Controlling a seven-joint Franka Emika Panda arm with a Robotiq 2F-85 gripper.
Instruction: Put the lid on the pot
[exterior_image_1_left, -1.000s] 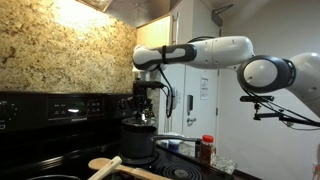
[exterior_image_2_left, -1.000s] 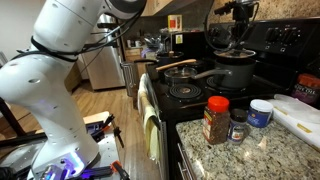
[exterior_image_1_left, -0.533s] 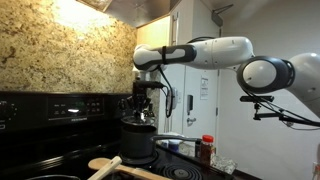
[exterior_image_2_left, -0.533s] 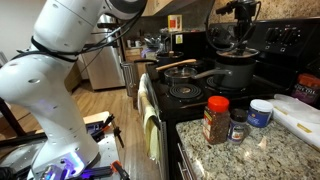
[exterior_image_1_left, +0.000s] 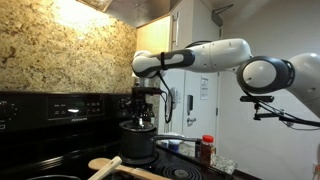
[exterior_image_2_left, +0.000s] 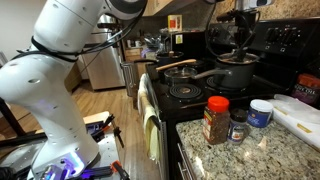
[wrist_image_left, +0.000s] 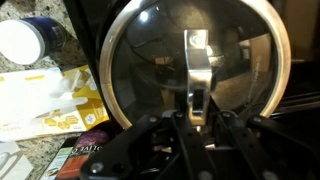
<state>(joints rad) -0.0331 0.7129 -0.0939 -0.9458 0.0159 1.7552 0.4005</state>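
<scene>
The robot's gripper will release the lid on the top rim of the dark pot (exterior_image_1_left: 139, 126) (wrist_image_left: 197, 62) on the black stove. The lid now hangs tilted just above the pot.
My gripper (wrist_image_left: 197, 118) is shut on the handle of the lid (wrist_image_left: 150, 60), a round shiny lid with a metal rim that fills the wrist view. In an exterior view the lid (exterior_image_2_left: 223, 40) hangs tilted from the gripper (exterior_image_2_left: 243, 22), just above the dark pot (exterior_image_2_left: 236, 74). The pot stands on the black stove with its long handle pointing left. The pot (exterior_image_1_left: 138, 143) also shows below the gripper (exterior_image_1_left: 140, 100) in the exterior view from the other side.
A wooden spoon (exterior_image_2_left: 180, 65) lies across a pan beside the pot, and it also shows at the front (exterior_image_1_left: 110, 163). A red-capped bottle (exterior_image_2_left: 215, 120), a small dark jar (exterior_image_2_left: 237, 125) and a white tub (exterior_image_2_left: 261, 112) stand on the granite counter. The stove's back panel (exterior_image_1_left: 60, 105) rises behind.
The wrist has shifted slightly over the pot, with the lid still held. The pot and the other things have not moved.
</scene>
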